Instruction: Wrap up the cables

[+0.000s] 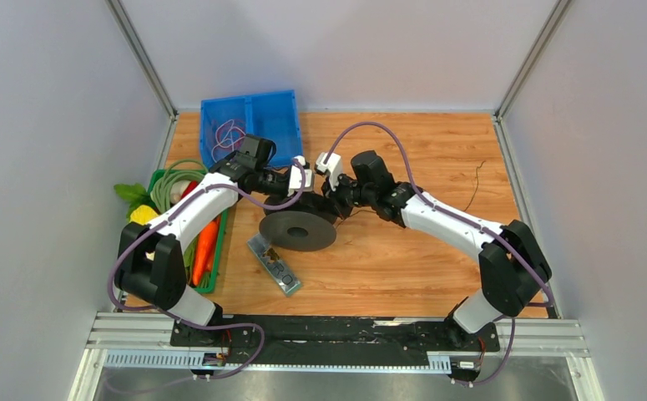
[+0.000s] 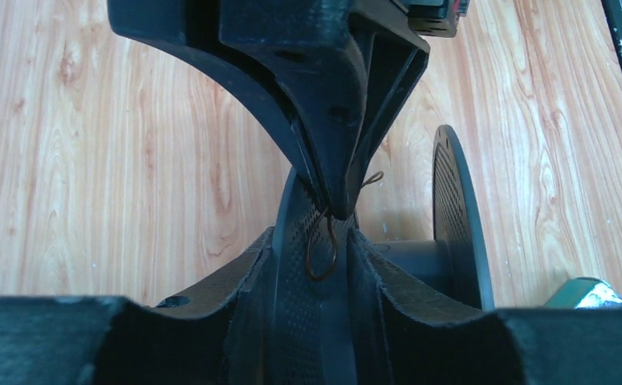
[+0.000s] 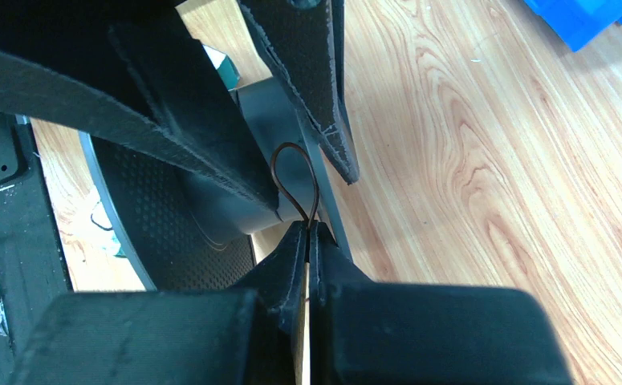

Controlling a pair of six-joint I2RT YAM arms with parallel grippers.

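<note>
My right gripper is pinching the cable's small loop beside the spool's rim, so my left gripper will hold the spool while my right gripper takes the loose cable (image 1: pixel 361 211).
The cable is a very thin dark wire. A small loop of it (image 3: pixel 294 178) sticks out of my right gripper (image 3: pixel 307 228), which is shut on it. In the left wrist view that gripper (image 2: pixel 335 210) comes down from above with the loop (image 2: pixel 321 255) hanging below its tip. My left gripper (image 2: pixel 313 241) stands open, its fingers (image 2: pixel 247 277) on either side of the loop and of one flange of the black spool (image 2: pixel 452 216). From above, both grippers meet over the far rim of the spool (image 1: pixel 297 230). A loose stretch of cable (image 1: pixel 475 182) lies on the table to the right.
A blue bin (image 1: pixel 261 113) stands at the back left. A green tray (image 1: pixel 159 180) on the left holds a coiled green hose, a carrot and other items. A grey remote-like object (image 1: pixel 275 264) lies in front of the spool. Purple arm hoses arch over both arms.
</note>
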